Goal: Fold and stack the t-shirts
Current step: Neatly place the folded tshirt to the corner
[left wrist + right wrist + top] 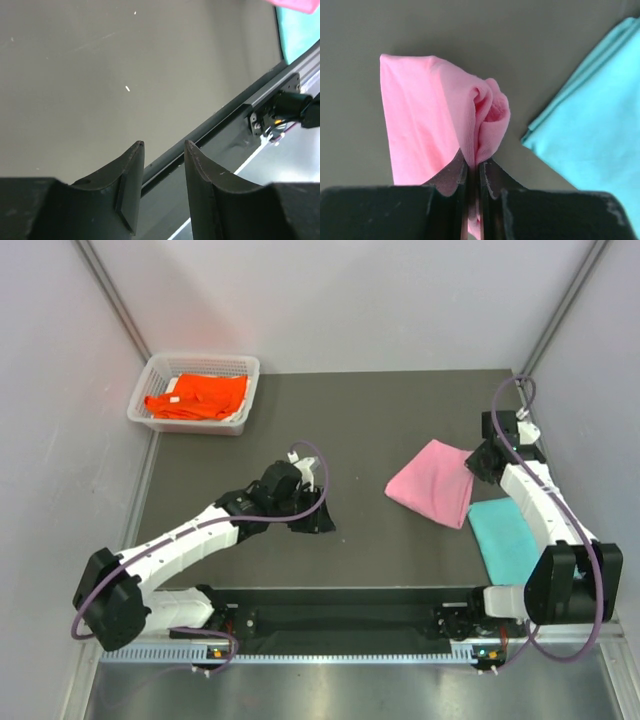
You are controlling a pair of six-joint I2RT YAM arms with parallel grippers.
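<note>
Next, I lay the pink t-shirt flat on the folded teal t-shirt (511,531) with my right gripper.
The folded pink t-shirt (433,483) lies on the dark mat right of centre. My right gripper (478,462) is shut on its far right edge; in the right wrist view the pink cloth (445,120) bunches up between the closed fingertips (473,167). The folded teal t-shirt (503,536) lies flat just to the near right of it and shows in the right wrist view (592,125) too. The orange t-shirt (198,396) lies crumpled in the basket at the far left. My left gripper (312,517) is open and empty over bare mat, with its fingers (131,175) apart.
The white mesh basket (240,367) stands at the far left corner of the mat (360,420). The table's near rail (220,117) and a wired fitting (280,112) show in the left wrist view. Pale walls close in both sides.
</note>
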